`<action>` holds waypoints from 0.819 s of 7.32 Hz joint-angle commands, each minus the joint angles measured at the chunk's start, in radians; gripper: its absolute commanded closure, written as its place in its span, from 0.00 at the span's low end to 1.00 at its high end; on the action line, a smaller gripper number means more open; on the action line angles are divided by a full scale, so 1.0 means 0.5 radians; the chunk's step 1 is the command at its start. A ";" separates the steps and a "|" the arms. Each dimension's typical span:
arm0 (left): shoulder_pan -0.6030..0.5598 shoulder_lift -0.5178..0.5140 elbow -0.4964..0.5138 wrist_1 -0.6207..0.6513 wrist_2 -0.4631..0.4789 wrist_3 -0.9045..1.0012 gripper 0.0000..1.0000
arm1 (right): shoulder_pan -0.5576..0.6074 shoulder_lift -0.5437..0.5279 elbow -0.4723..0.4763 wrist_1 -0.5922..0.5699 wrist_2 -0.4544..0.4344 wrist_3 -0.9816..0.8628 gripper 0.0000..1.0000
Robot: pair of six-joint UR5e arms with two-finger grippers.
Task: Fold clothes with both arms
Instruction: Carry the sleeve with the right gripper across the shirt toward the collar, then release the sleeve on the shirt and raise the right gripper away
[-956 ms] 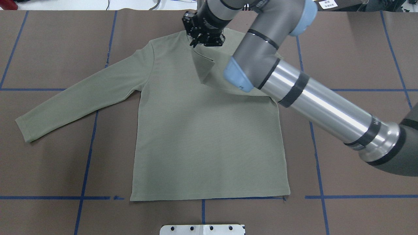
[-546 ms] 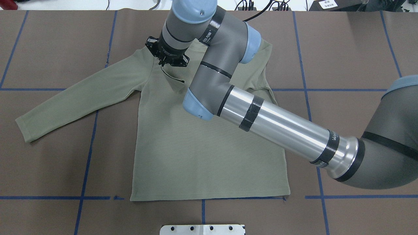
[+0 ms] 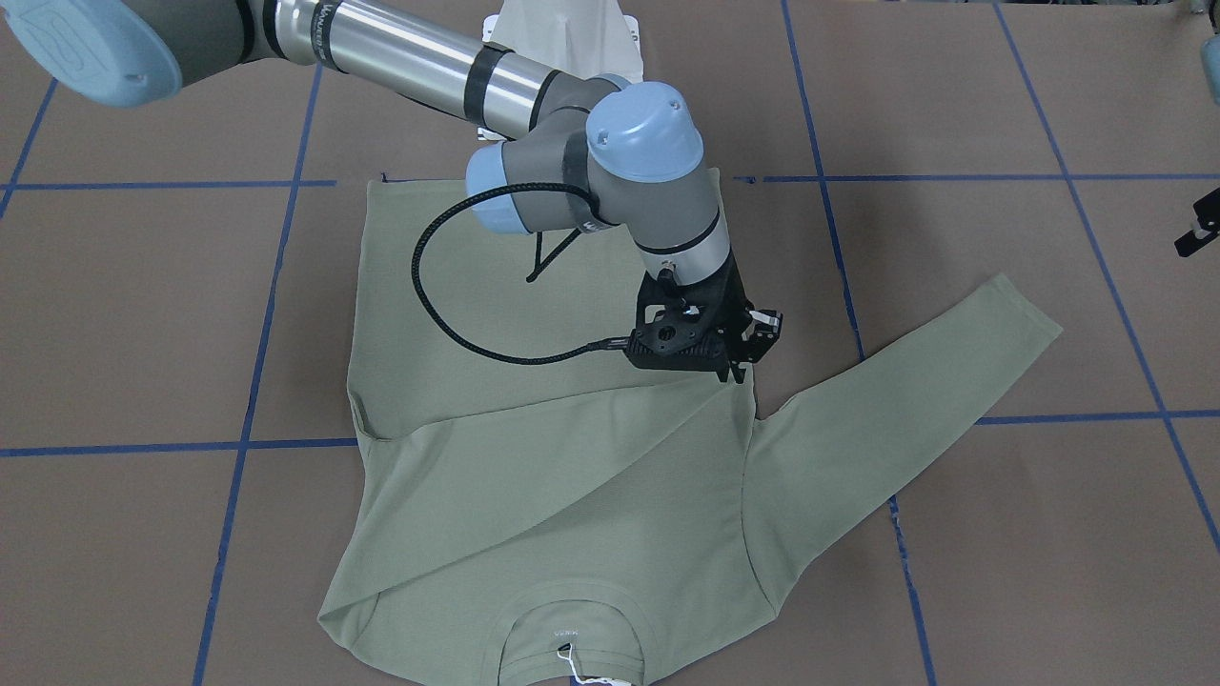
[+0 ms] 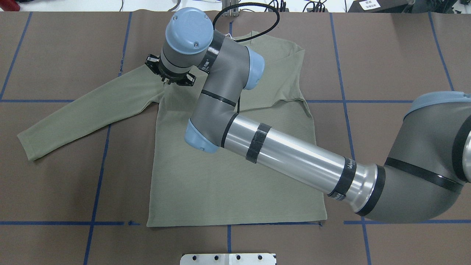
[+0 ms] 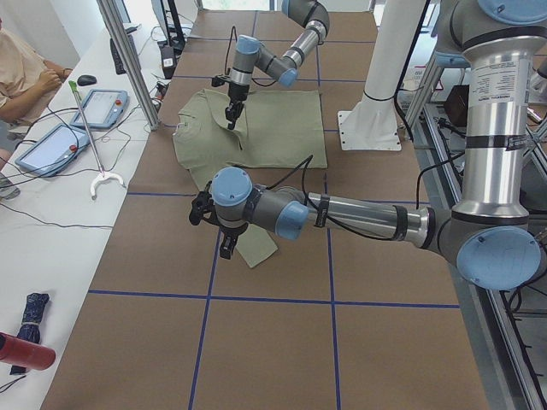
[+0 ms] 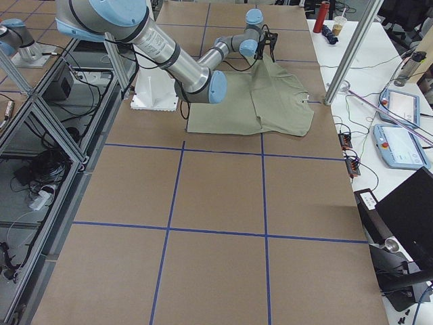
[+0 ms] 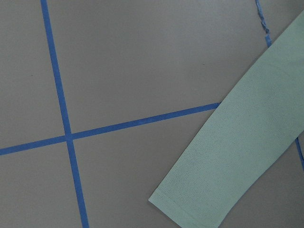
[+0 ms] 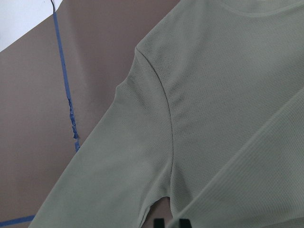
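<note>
The sage-green shirt has a sleeve stretched out. Next, my left gripper closes on the stretched-out sleeve's cuff point(image 3: 1043, 316) point(image 7: 164, 207), toward the corner on the shirt's collar side.
The sage-green shirt point(image 4: 228, 176) lies flat on the brown table, collar point(image 3: 572, 629) at the far side from the robot with a white tag on it. Its right sleeve point(image 3: 534, 486) is folded across the chest. My right gripper point(image 3: 739, 373) is shut on the end of that sleeve, down by the left armpit point(image 4: 171, 80); its fingertips point(image 8: 159, 223) show just over the fabric. The left sleeve point(image 4: 84, 110) lies stretched out to the side. My left gripper point(image 5: 224, 248) hovers over that sleeve's cuff point(image 7: 199, 199); whether it is open or shut I cannot tell.
Blue tape lines point(image 4: 99, 176) grid the brown table. The white pedestal base point(image 4: 228, 258) stands at the robot's edge. Along the operators' side runs a white bench with tablets point(image 5: 102, 107) and cables, and a person's arm point(image 5: 26, 73) rests there.
My right gripper has swept from the collar leftward over the shirt to the left armpit, dragging the right sleeve with it. The sleeve now lies across the chest.
</note>
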 commanded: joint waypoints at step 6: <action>0.419 -0.068 0.340 -0.695 0.027 -0.764 0.00 | 0.631 -0.894 0.877 -0.129 0.792 -0.016 0.02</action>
